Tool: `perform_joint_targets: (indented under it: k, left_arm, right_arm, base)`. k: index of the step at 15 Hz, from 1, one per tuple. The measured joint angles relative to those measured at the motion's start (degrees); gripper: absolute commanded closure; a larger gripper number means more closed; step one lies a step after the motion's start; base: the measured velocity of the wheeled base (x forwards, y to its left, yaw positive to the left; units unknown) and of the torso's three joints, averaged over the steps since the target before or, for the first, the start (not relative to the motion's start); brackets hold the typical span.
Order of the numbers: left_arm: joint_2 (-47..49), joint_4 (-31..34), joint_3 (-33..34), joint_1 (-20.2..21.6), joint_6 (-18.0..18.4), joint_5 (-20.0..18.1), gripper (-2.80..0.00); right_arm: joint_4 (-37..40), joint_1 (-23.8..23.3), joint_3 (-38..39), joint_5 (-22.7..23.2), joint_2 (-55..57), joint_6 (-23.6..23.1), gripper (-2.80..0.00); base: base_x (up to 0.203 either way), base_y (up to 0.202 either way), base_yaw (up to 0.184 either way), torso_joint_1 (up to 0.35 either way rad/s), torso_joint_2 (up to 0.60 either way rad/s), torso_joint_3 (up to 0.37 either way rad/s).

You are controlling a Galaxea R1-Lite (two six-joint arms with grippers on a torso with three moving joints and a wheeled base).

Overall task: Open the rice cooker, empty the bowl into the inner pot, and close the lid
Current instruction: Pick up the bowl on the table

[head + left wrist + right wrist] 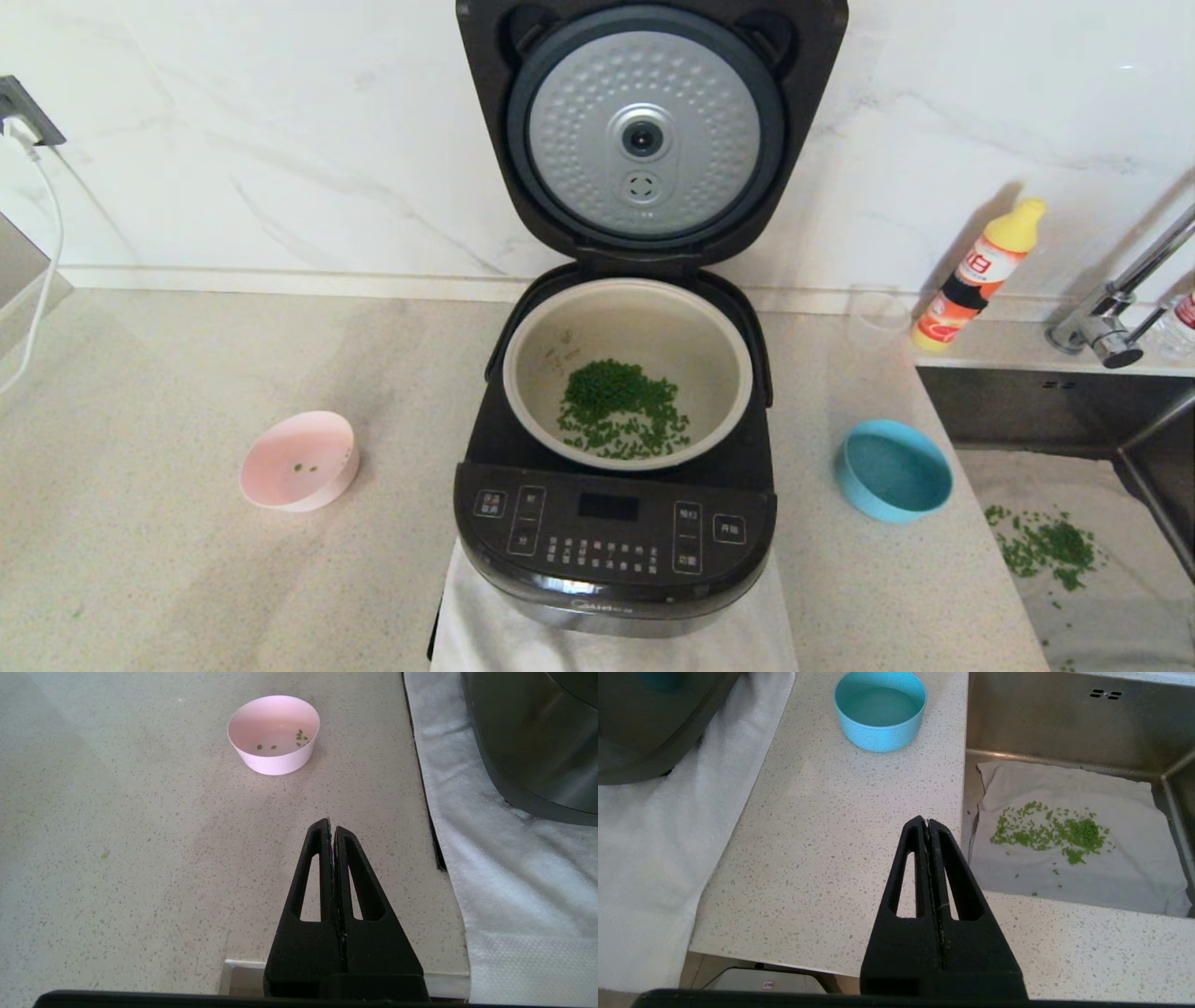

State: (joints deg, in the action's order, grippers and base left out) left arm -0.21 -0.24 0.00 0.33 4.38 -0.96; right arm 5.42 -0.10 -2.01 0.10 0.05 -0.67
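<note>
The blue bowl should be emptied into the inner pot next, so my right gripper needs to close on the sink-side rim (950, 482) (925, 706) of that bowl.
The black rice cooker (611, 537) stands in the middle of the counter with its lid (644, 131) swung fully up, dimpled silver underside facing me. The inner pot (537, 359) holds a heap of green bits (621, 406). A pink bowl (299, 462), also in the left wrist view (274, 732), sits left of the cooker with a few green bits in it. A blue bowl (892, 469), also in the right wrist view (880, 709), sits to the right and holds water. My left gripper (330, 826) and right gripper (927, 823) are shut and empty, held over the counter's front edge; neither shows in the head view.
A white cloth (485, 625) lies under the cooker. A sink (1027, 411) at the right holds a cloth with spilled green bits (1046, 546). A yellow-capped bottle (980, 275), a clear cup (878, 313) and a tap (1111, 308) stand behind it. A wall socket with a cable (23, 117) is far left.
</note>
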Motion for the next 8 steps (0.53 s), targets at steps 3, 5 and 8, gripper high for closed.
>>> perform_joint_targets:
  k: [3, 5, 8]
  left_arm:
    - [0.0, 0.06, 0.0, 0.0, -0.02, 0.0, 0.0]
    - [0.0, 0.03, 0.0, 0.0, 0.0, 0.0, 0.0]
    - [0.0, 0.0, 0.0, -0.02, -0.02, 0.02, 0.0]
  right_arm:
    - [0.05, 0.0, -0.02, -0.17, -0.02, -0.07, 0.0]
    - [0.46, 0.0, -0.25, -0.43, -0.02, -0.01, 0.0]
    - [2.62, 0.02, -6.08, -2.43, 1.81, 0.32, 0.0]
  base:
    - [0.0, 0.0, 0.0, 0.0, 0.0, 0.0]
    - [0.0, 0.0, 0.0, 0.0, 0.0, 0.0]
    - [0.0, 0.0, 0.0, 0.0, 0.0, 0.0]
